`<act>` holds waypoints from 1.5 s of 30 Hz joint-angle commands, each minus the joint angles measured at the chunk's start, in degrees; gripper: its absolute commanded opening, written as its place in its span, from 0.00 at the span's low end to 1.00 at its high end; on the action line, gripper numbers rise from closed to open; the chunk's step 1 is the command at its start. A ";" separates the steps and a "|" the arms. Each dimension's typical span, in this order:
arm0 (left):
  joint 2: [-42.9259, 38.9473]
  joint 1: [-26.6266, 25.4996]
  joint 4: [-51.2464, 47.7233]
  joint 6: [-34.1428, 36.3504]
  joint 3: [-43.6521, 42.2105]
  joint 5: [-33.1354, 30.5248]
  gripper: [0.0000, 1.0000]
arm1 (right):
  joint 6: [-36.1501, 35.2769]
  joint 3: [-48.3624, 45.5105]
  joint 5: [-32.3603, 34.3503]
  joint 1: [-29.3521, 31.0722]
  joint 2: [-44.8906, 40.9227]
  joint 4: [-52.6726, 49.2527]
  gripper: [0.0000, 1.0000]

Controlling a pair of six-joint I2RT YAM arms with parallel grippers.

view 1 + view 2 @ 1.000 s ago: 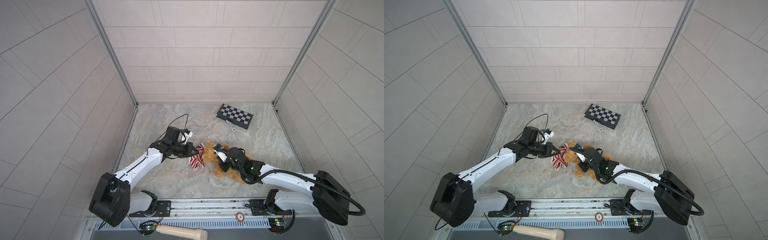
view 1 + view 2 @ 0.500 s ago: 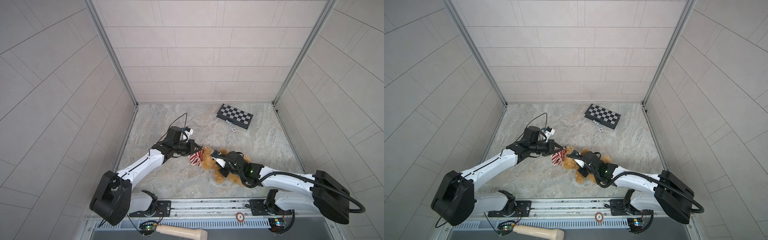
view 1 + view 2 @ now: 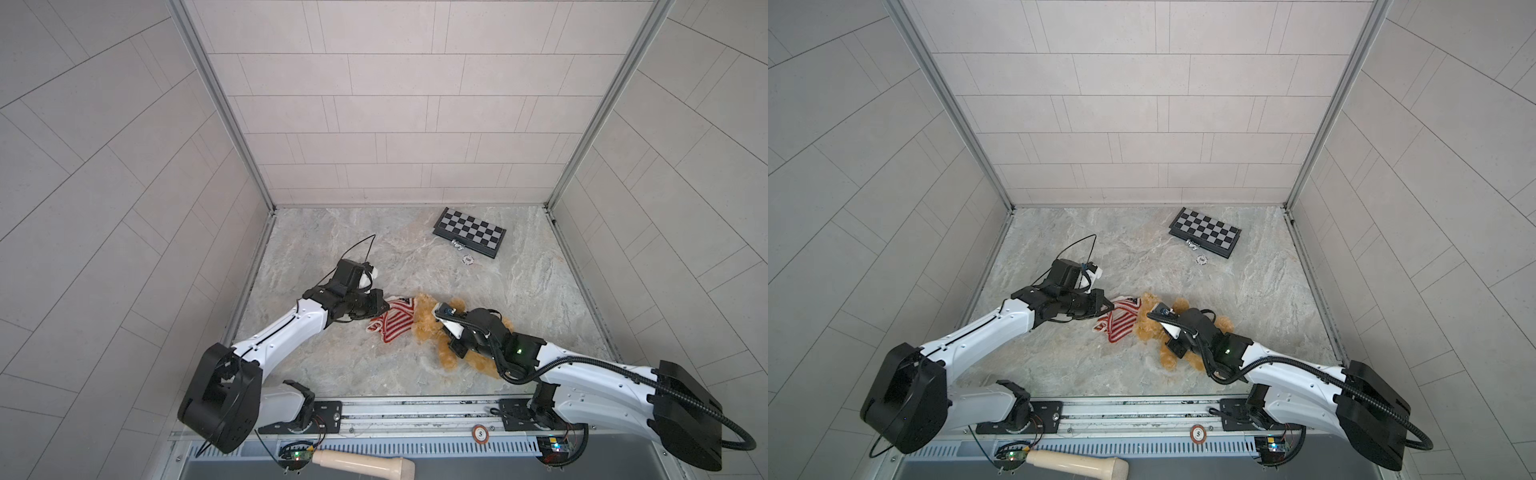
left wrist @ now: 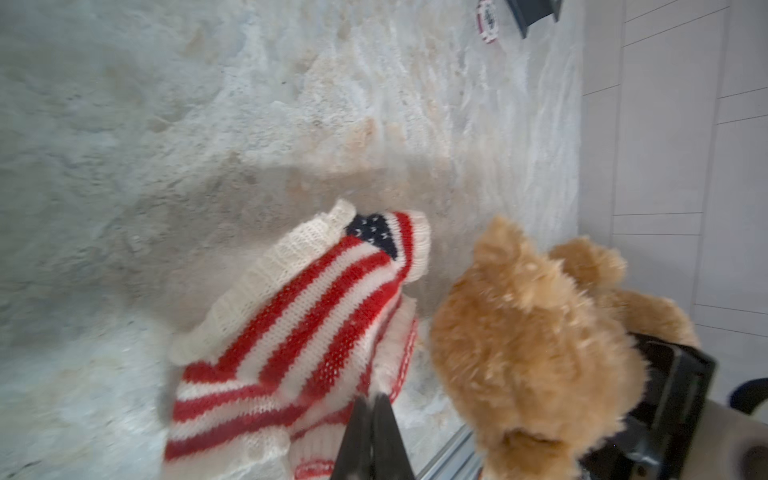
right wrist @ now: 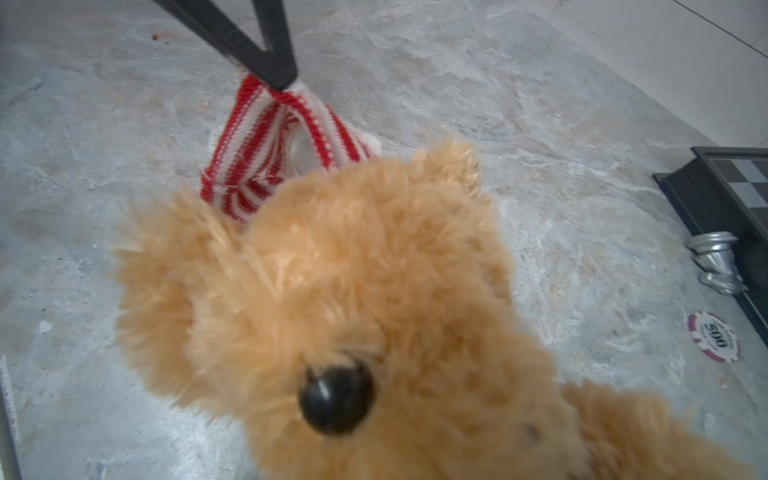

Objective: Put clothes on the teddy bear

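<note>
The robot's right gripper is holding the teddy bear by its body, behind its head, so it should take the head (image 3: 424,312) before it guides it into the sweater's opening.
The teddy bear (image 3: 424,322) (image 3: 1148,324), fluffy golden tan, lies at the front middle of the marble table with its head towards the left arm. Its head and dark nose fill the right wrist view (image 5: 353,291). My right gripper (image 3: 446,336) (image 3: 1173,338) is shut on its body, the jaws buried in fur. A red-and-white striped sweater (image 3: 392,320) (image 3: 1121,322) (image 4: 299,316) (image 5: 270,153) hangs just left of the bear's head. My left gripper (image 3: 386,306) (image 3: 1112,308) (image 4: 372,399) is shut on the sweater's edge, lifting it while its lower part trails on the table.
A folded chessboard (image 3: 469,237) lies at the back right, with a silver chess piece (image 3: 457,245) and a poker chip (image 3: 468,259) in front of it. A wooden handle (image 3: 361,461) lies below the front rail. Tiled walls close the left, back and right.
My right gripper and the bear have shifted slightly towards the front. The sweater, bunched half a second ago, now hangs more spread beside the bear's head. Both grips are unchanged.
</note>
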 commanded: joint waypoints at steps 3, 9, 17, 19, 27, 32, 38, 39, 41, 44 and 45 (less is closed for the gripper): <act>0.64 -2.55 -6.11 7.91 0.82 -7.78 0.09 | 3.86 1.61 -2.30 -4.98 -1.58 -1.16 0.00; 2.77 -7.98 -9.75 13.51 4.81 -11.84 0.55 | 4.71 2.16 -6.38 -6.78 -1.52 -4.75 0.00; 4.98 -12.68 -14.91 21.03 10.53 -17.54 0.62 | 10.13 3.44 -9.92 -6.02 -4.62 -11.61 0.00; 7.46 -12.66 -14.47 21.09 11.88 -17.65 0.61 | 11.54 2.46 -10.54 -5.37 -5.51 -11.49 0.00; 15.45 -12.70 -17.09 23.47 16.22 -17.29 0.47 | 12.64 3.36 -11.17 -2.84 -4.38 -10.39 0.00; 17.30 -12.61 -16.43 22.96 16.75 -16.19 0.19 | 13.44 5.02 -10.32 -0.34 -1.74 -9.30 0.00; 14.63 -11.85 -12.97 20.54 15.64 -11.97 0.00 | 11.71 7.04 -7.92 3.32 1.40 -8.58 0.00; 14.52 -11.44 -12.38 19.80 15.47 -10.93 0.00 | 10.70 7.77 -7.07 3.69 2.43 -9.78 0.00; 14.44 -10.26 -10.79 18.28 14.61 -8.16 0.00 | 9.56 8.61 -5.43 3.75 3.35 -12.66 0.00; 13.84 -6.65 -6.34 14.60 11.28 -3.83 0.00 | 7.36 7.96 -5.41 3.75 2.88 -14.96 0.05; 13.70 -5.40 -5.25 13.82 10.13 -3.21 0.00 | 7.24 7.83 -6.08 3.77 2.65 -15.50 0.16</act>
